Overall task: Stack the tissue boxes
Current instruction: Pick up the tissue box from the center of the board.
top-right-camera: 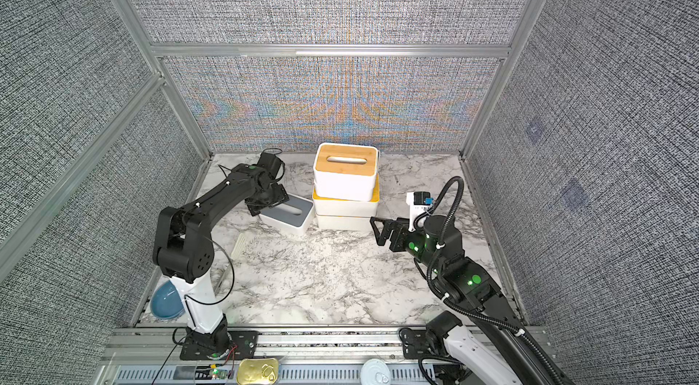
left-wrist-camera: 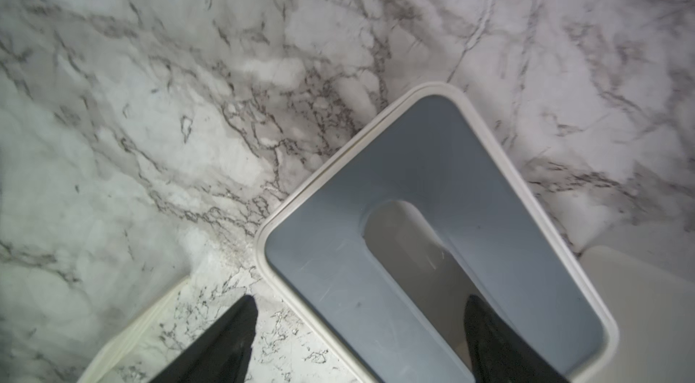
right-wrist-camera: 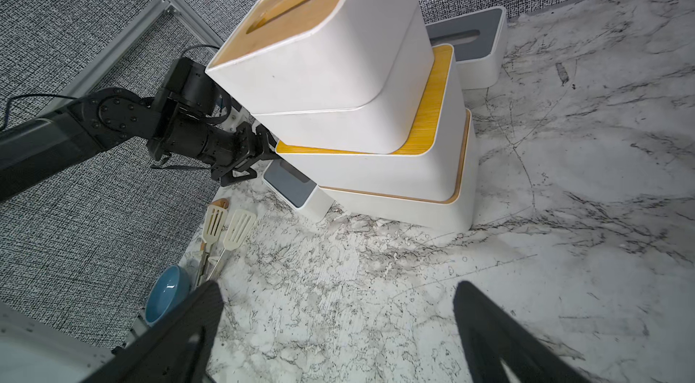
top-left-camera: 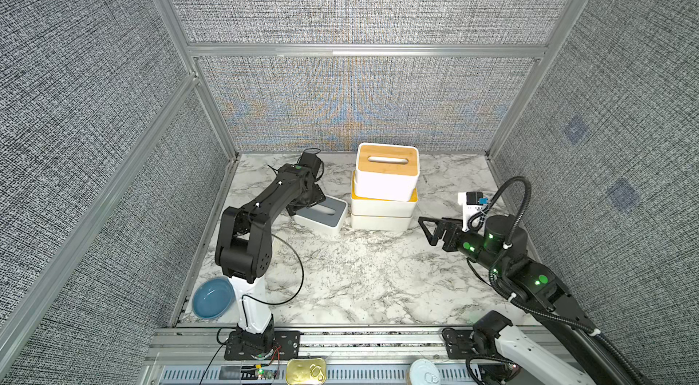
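Note:
Once my left gripper has raised the grey-lidded tissue box from the table, my right gripper should take hold of it too, closing on the box's end [right-wrist-camera: 316,203] nearest the stack.
Several tissue boxes stand stacked at the back middle in both top views; the top one [top-left-camera: 386,169] [top-right-camera: 346,169] [right-wrist-camera: 319,42] has a bamboo lid, and a yellow lid [right-wrist-camera: 428,114] shows lower down. A grey-lidded tissue box [top-left-camera: 321,215] [top-right-camera: 289,215] [left-wrist-camera: 432,212] lies on the marble left of the stack. My left gripper [top-left-camera: 302,207] [left-wrist-camera: 359,298] is open over it, with one finger above the lid's slot and the other outside the box's long wall, marble showing between. Another grey-lidded box [right-wrist-camera: 470,35] sits behind the stack. My right gripper [top-left-camera: 425,230] [right-wrist-camera: 336,287] is open and empty, right of the stack.
A blue bowl [top-left-camera: 212,298] and cream slotted spatulas [right-wrist-camera: 225,230] lie near the left arm's base. The right arm's wrist camera sits on a white mount behind the right gripper. Two tins [top-left-camera: 305,371] [top-left-camera: 423,373] rest on the front rail. Fabric walls enclose three sides.

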Controlling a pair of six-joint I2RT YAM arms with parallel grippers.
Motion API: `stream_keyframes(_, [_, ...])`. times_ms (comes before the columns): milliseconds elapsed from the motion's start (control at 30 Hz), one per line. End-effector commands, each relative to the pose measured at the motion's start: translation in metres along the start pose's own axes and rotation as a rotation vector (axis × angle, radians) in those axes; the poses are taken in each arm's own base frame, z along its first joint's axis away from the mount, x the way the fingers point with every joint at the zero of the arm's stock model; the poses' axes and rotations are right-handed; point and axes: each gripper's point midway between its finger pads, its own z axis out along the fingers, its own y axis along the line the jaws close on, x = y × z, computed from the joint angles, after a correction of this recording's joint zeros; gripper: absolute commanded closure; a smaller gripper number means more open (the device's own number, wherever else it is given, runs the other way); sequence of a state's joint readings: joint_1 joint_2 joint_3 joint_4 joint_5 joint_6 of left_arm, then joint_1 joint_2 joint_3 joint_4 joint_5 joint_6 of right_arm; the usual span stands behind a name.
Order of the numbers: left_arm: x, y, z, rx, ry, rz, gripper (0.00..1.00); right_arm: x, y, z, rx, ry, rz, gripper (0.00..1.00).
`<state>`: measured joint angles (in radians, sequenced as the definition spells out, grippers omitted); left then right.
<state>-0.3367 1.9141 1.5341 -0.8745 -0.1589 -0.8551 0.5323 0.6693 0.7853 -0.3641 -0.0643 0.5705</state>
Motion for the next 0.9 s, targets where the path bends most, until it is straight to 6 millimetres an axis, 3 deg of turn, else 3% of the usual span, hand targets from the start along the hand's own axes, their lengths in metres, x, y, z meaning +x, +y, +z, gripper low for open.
stream_keyframes(0, [0.007, 0.015, 0.001, -0.051, 0.021, -0.136, 0.14, -0.004, 0.003, 0.001, -0.014, -0.017, -0.003, 0.01])
stream_keyframes(267, [0.014, 0.015, 0.013, -0.043, 0.052, -0.227, 0.2, -0.005, 0.004, -0.002, -0.016, -0.021, -0.01, 0.01])
stream_keyframes(667, [0.003, 0.007, 0.028, -0.037, 0.056, -0.243, 0.24, 0.001, 0.005, 0.005, -0.027, 0.002, -0.01, 0.01])
stream_keyframes(867, [0.009, 0.014, 0.045, -0.084, 0.081, -0.262, 0.27, 0.003, 0.005, 0.007, -0.031, 0.011, -0.012, 0.01])
